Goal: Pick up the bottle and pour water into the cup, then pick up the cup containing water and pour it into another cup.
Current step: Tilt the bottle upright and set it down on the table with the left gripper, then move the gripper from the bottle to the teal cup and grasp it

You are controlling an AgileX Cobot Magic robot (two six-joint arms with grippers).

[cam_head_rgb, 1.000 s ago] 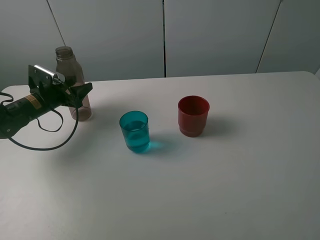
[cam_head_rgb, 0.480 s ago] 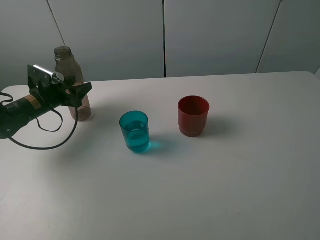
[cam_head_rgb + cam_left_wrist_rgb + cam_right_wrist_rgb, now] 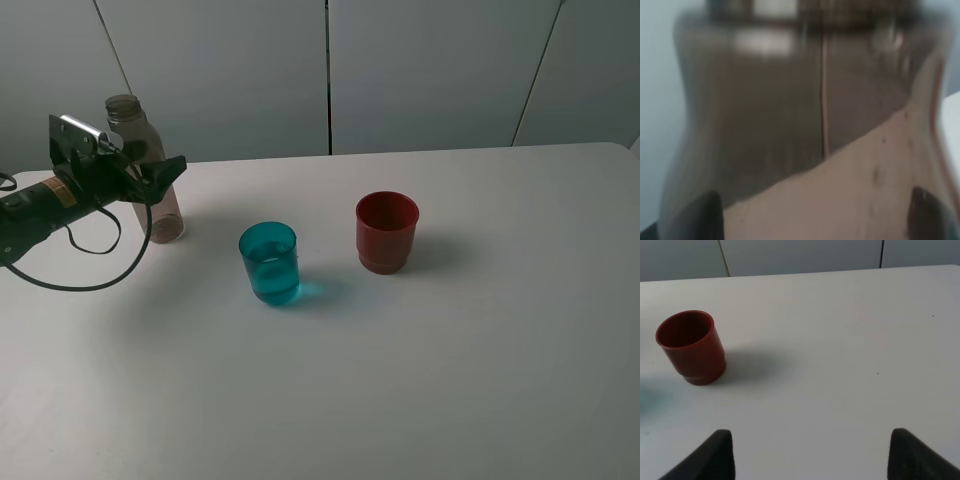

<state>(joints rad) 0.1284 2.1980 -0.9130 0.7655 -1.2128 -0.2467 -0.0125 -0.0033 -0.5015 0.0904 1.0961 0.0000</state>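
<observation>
Next, my left gripper goes to the teal cup with water in it and closes around the middle of the teal cup's body (image 3: 270, 266).
The bottle (image 3: 150, 165) stands upright at the table's back left, with no cap, and its brownish wall fills the left wrist view (image 3: 805, 115). My left gripper (image 3: 160, 178) is around its upper body, jaws open, one finger on each side (image 3: 710, 215). The cup (image 3: 269, 262), translucent teal with water in it, stands near the middle. Another cup (image 3: 387, 230), dark red, stands to its right and looks empty in the right wrist view (image 3: 690, 347). My right gripper (image 3: 821, 460) hangs open over bare table to the right of the red cup, with nothing between its fingers.
The white table (image 3: 450, 380) stretches wide in front of and to the right of the cups. Grey wall panels (image 3: 420, 70) rise behind its back edge. The left arm's black cable (image 3: 90, 280) loops down over the table's left side.
My left gripper has let go of the bottle and risen a little along it. The bottle stays standing in place. Neither cup has moved.
</observation>
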